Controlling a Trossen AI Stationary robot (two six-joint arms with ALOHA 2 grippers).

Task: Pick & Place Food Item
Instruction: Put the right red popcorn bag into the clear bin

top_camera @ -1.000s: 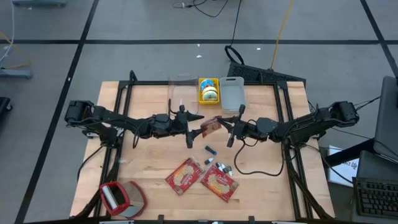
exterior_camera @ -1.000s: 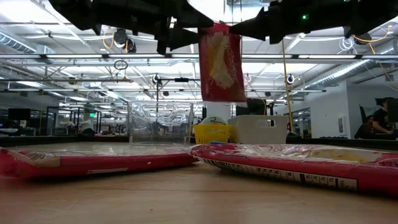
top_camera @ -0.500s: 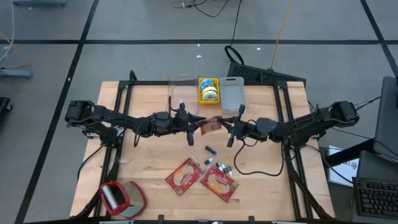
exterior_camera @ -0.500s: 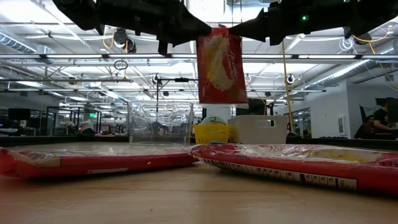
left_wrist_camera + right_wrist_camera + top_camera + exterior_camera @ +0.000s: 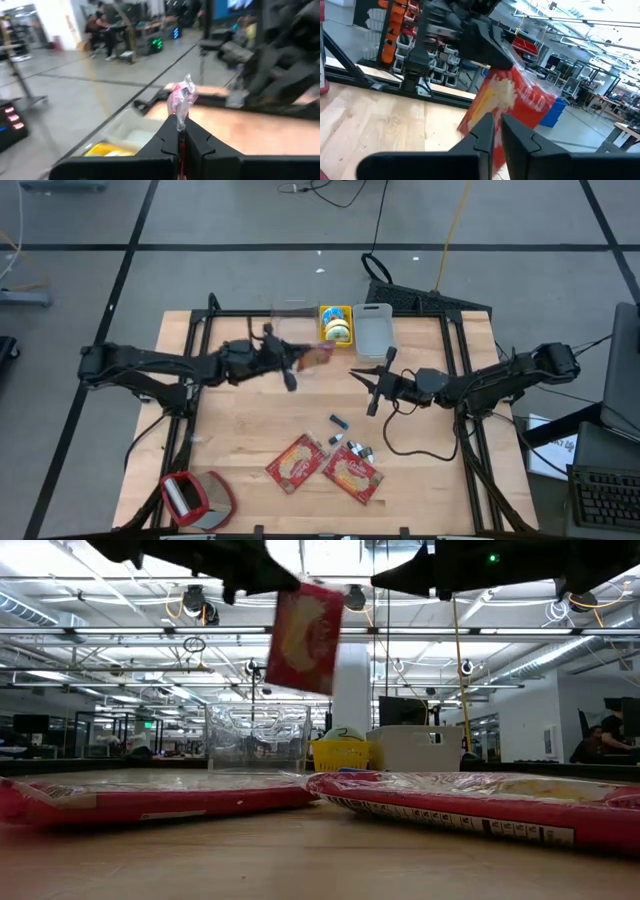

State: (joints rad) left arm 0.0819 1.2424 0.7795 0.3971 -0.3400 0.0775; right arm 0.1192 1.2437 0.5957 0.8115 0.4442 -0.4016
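Note:
My left gripper has the red snack packet. It will let go of the packet in the clear box (image 5: 298,348) next to the yellow basket.
A red snack packet (image 5: 318,355) hangs in the air over the table's far middle, with my left gripper (image 5: 300,362) shut on it. In the low view the packet (image 5: 305,625) hangs tilted, high above the wood. My right gripper (image 5: 362,390) stands to the packet's right, apart from it, its fingers (image 5: 485,131) a narrow slit apart with nothing between them. The right wrist view shows the packet (image 5: 512,100) a little beyond those fingers. My left gripper (image 5: 181,135) pinches the packet's crimped edge (image 5: 180,120) between its two fingers. The fingers lie level and come from the table's left. The packet is lifted clear of the table and hangs tilted below the fingers, its top edge (image 5: 300,588) under the gripper.
A clear box (image 5: 290,320), a yellow basket (image 5: 336,325) and a translucent tub (image 5: 373,330) line the far edge. Two red packets (image 5: 297,462) (image 5: 352,475) lie near the front, small items (image 5: 340,422) above them. A red-and-white object (image 5: 195,498) sits front left.
My left gripper has shut on the packet, then drawn back toward the table's left and far edge and risen, carrying the packet away from my right gripper. The packet has tipped from hanging straight to tilted. My right arm has stayed in place.

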